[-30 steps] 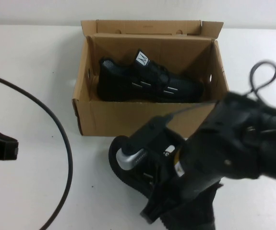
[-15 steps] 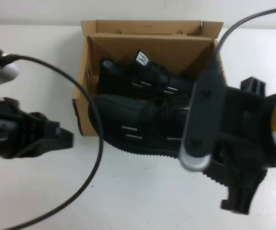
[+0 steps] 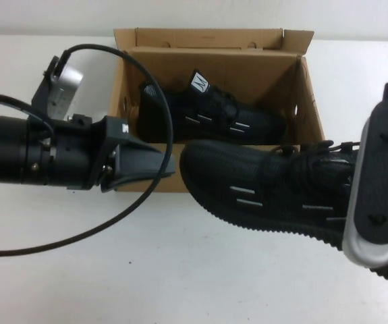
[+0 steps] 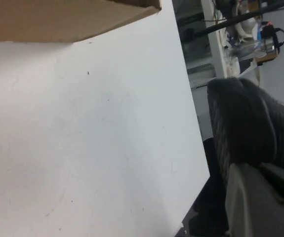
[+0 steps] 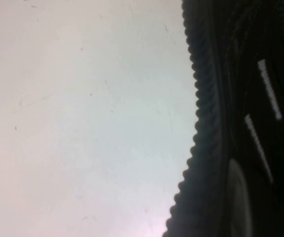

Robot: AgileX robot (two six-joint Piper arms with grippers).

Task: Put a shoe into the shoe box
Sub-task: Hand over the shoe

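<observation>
The shoe is held far toward its heel by my right gripper, so my left gripper should grab the shoe's toe (image 3: 198, 162) while my right gripper shifts to the shoe's middle.
An open cardboard shoe box (image 3: 214, 64) stands at the back of the white table; its corner shows in the left wrist view (image 4: 58, 19). One black shoe (image 3: 207, 111) lies inside it. A second black shoe (image 3: 261, 189) hangs level above the table just in front of the box, toe to the left. My right gripper (image 3: 366, 202) is shut on its heel end, mostly hidden under the wrist housing; the sole's edge shows at the right of the right wrist view. My left gripper (image 3: 154, 165) reaches in from the left, its tip just short of the shoe's toe (image 4: 245, 118).
A black cable (image 3: 79, 229) loops over the table at the front left. Bare white table (image 3: 180, 270) lies in front of the shoe. The box's front wall sits right behind the held shoe and the left gripper.
My left arm has swung in from the left up to the shoe's toe. My right arm has carried the shoe to the right and levelled it in front of the box.
</observation>
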